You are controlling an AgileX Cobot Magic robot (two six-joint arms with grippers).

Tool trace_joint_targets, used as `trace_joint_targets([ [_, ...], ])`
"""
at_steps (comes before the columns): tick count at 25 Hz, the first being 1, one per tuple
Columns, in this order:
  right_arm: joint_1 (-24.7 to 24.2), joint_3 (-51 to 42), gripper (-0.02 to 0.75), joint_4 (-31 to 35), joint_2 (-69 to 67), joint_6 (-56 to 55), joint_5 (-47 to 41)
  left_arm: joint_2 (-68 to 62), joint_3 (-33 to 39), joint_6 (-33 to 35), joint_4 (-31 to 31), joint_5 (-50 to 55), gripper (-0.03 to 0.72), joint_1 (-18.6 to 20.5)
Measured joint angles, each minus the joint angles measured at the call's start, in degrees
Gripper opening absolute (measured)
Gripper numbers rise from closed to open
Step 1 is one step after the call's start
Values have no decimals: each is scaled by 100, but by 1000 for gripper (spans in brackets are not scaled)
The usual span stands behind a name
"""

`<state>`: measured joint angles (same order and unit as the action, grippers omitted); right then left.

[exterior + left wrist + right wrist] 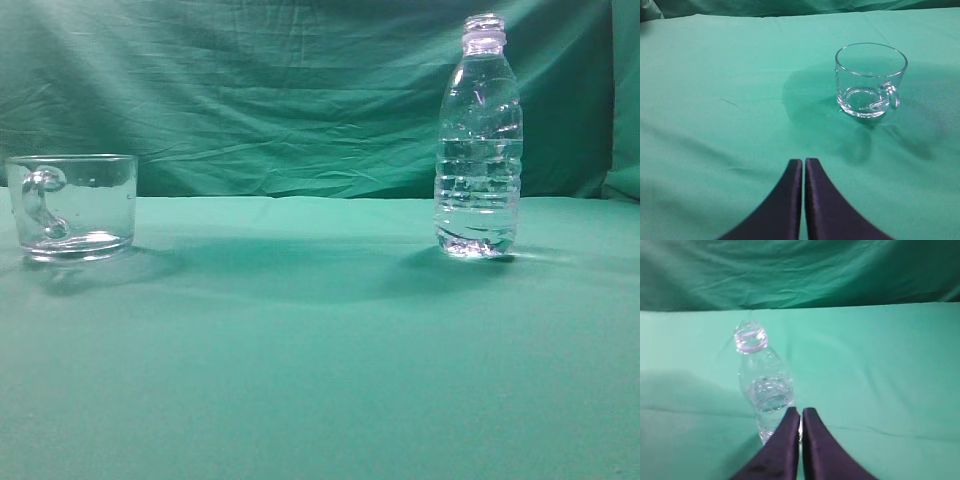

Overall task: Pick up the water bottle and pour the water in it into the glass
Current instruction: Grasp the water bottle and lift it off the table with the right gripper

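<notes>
My right gripper needs to grip the middle of the water bottle (479, 155) (770, 390), about halfway between the bottle's neck and its bottom.
The water bottle (479, 140) stands upright and uncapped on the green cloth at the right of the exterior view, with clear water (478, 205) in its lower part. It also shows in the right wrist view (762, 385), just ahead and left of my right gripper (801, 412), which is shut and empty. The glass (72, 205), a short clear mug with a handle, stands at the far left and looks empty. In the left wrist view the glass (870, 80) is ahead and to the right of my left gripper (803, 162), which is shut and empty. Neither gripper shows in the exterior view.
A green cloth covers the table (320, 350) and hangs as a backdrop (280, 90) behind it. A wide stretch of bare cloth lies between glass and bottle.
</notes>
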<state>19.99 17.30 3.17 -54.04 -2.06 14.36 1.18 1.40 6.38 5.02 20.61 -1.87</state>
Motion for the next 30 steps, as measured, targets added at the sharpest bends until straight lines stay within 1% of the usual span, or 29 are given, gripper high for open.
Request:
trace_joint_targets([
  [1, 93, 0, 32, -164, -247, 57, 209, 0, 0, 0, 0, 0, 0, 0],
  [2, 160, 9, 46, -317, -486, 111, 482, 0, 0, 0, 0, 0, 0, 0],
  [3, 196, 24, 104, -426, -680, 121, 753, 0, 0, 0, 0, 0, 0, 0],
  [4, 223, 36, 145, -498, -908, 125, 979, 0, 0, 0, 0, 0, 0, 0],
  [5, 249, 44, 204, -531, -1091, 135, 1238, 0, 0, 0, 0, 0, 0, 0],
  [7, 249, 61, 354, -579, -1501, 102, 1594, 0, 0, 0, 0, 0, 0, 0],
  [10, 249, 210, 585, -592, -2051, 45, 1763, 0, 0, 0, 0, 0, 0, 0],
  [11, 249, 290, 629, -605, -2205, 33, 1779, 0, 0, 0, 0, 0, 0, 0],
  [12, 249, 360, 652, -605, -2381, 6, 1789, 0, 0, 0, 0, 0, 0, 0],
  [15, 249, 593, 644, -605, -2871, -201, 1935, 0, 0, 0, 0, 0, 0, 0],
  [24, 249, 1163, 644, -605, -4497, -368, 3067, 0, 0, 0, 0, 0, 0, 0],
  [30, 249, 1740, 644, -512, -5263, -450, 3351, 0, 0, 0, 0, 0, 0, 0],
])
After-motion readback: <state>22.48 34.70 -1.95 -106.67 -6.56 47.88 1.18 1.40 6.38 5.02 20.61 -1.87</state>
